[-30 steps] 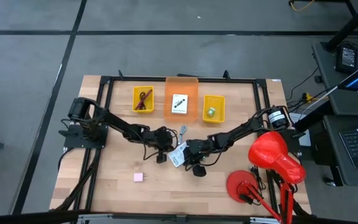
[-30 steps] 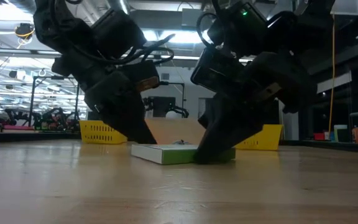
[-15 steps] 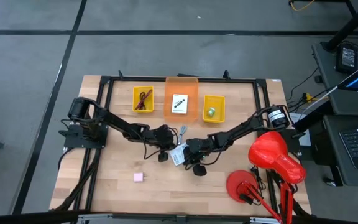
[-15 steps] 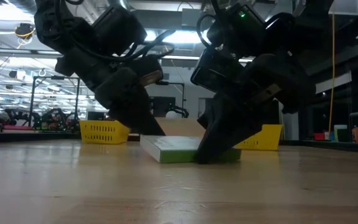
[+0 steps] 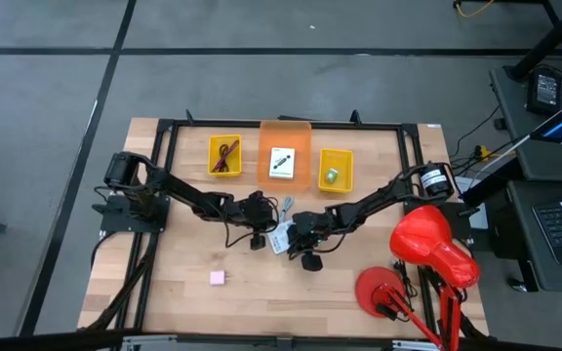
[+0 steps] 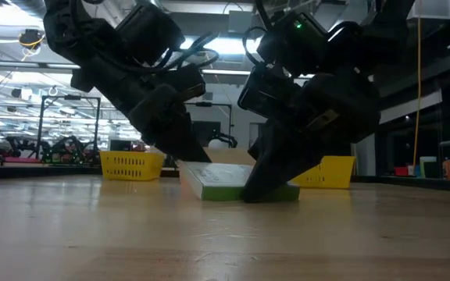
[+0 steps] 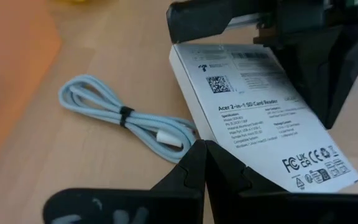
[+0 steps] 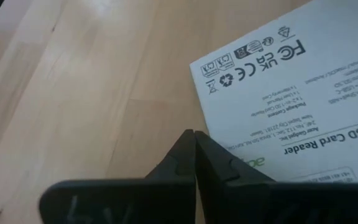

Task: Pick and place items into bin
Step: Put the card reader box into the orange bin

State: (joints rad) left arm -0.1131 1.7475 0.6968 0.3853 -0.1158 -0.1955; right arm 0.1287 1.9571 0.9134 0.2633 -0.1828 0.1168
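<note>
My left gripper is empty and is to lift away next from the white card-reader box, leaving it by the blue-grey bundled cord [image 5: 278,214] [image 7: 143,140] near the orange bin.
A white card-reader box with black print and a green side [image 5: 281,237] [image 6: 237,184] lies mid-table between my two grippers. My left gripper [image 5: 259,237] [image 7: 202,155] is shut at the box's left edge. My right gripper [image 5: 301,240] [image 8: 194,146] is shut at its right edge. A blue-grey bundled cord [image 5: 287,207] [image 7: 126,118] lies flat on the table just beyond the box. A pink square [image 5: 218,278] lies near the table's near edge. A second white card [image 5: 282,162], a maroon cord [image 5: 225,154] and a green cube [image 5: 332,175] sit inside bins. My left gripper presses its shut fingertips [image 7: 194,163] against the box's left long edge [image 7: 219,146], slanting down from the table's left. The low view shows that side [image 6: 190,170] tipped up. My right gripper sets its shut fingertips [image 8: 191,155] against the opposite edge near a corner [image 8: 211,127], slanting down from the right; that side [image 6: 287,193] stays on the table.
Three bins stand along the far edge: a yellow one [image 5: 212,168], an orange one [image 5: 265,156] and another yellow one [image 5: 322,185]. A red desk lamp [image 5: 427,244] stands at the right near corner. Bare wood lies toward the near edge.
My left gripper has moved right against the box and pushed it toward my right gripper. The box has slid a little toward the far edge, and its left side has tipped up, so more of its top face shows in the low view. Both grippers stayed shut.
</note>
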